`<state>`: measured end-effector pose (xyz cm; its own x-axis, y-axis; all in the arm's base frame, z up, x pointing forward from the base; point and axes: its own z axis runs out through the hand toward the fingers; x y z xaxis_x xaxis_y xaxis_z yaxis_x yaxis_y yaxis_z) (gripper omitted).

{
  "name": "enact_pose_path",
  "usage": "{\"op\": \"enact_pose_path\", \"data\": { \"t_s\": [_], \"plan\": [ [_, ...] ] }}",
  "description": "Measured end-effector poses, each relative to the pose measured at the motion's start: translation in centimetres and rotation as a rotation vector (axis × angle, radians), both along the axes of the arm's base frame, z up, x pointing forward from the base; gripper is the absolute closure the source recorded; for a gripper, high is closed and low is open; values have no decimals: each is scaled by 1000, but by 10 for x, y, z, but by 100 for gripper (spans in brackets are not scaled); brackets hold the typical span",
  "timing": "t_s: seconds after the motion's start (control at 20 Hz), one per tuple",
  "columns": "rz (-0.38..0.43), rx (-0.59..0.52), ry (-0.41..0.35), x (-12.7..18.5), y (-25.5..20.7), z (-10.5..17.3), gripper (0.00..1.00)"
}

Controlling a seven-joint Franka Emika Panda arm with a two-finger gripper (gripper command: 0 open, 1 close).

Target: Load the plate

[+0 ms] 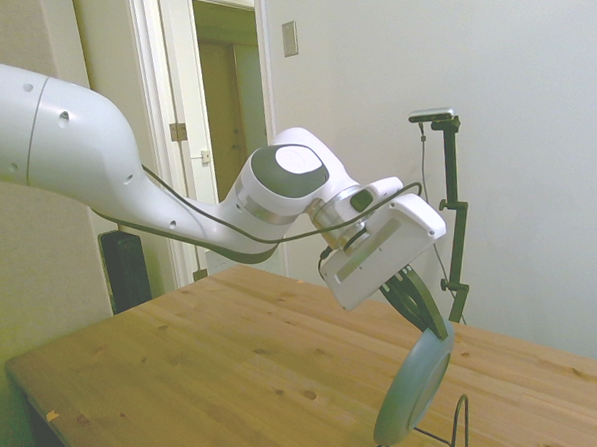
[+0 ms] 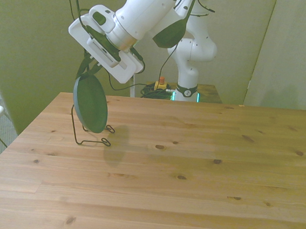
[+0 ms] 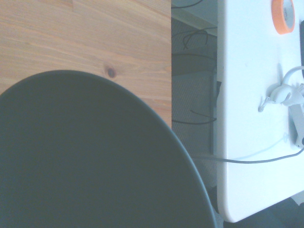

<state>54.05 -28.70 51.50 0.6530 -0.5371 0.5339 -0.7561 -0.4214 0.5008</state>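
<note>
I need to let go of the teal blue-grey plate with my gripper, so that it is standing on the base of the thin black wire rack [image 2: 91, 141].
The teal blue-grey plate [image 1: 415, 385] stands on edge, tilted, and my gripper [image 1: 435, 326] is shut on its top rim. Its lower edge sits just above the base of the thin black wire rack [image 1: 457, 432]; I cannot tell whether they touch. In the front view the plate [image 2: 90, 104] is at the table's far corner on the front view's left. It hangs between the rack's [image 2: 88, 138] wire uprights, with the gripper [image 2: 84, 75] above it. Up close in the wrist view, the plate's dark face [image 3: 95, 156] fills much of the picture.
The wooden table [image 2: 191, 172] stretches toward the front view's right and near side. Beyond the table edge by the rack, the wrist view shows a white side table [image 3: 256, 118] with an orange tape roll [image 3: 285, 14] and cables on the floor.
</note>
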Motion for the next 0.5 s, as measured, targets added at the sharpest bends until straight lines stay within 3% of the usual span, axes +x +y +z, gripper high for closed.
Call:
{"op": "enact_pose_path", "data": {
  "t_s": [0.5],
  "plan": [
    [-29,-41,10,12,-1,-27,100]
  ]
}}
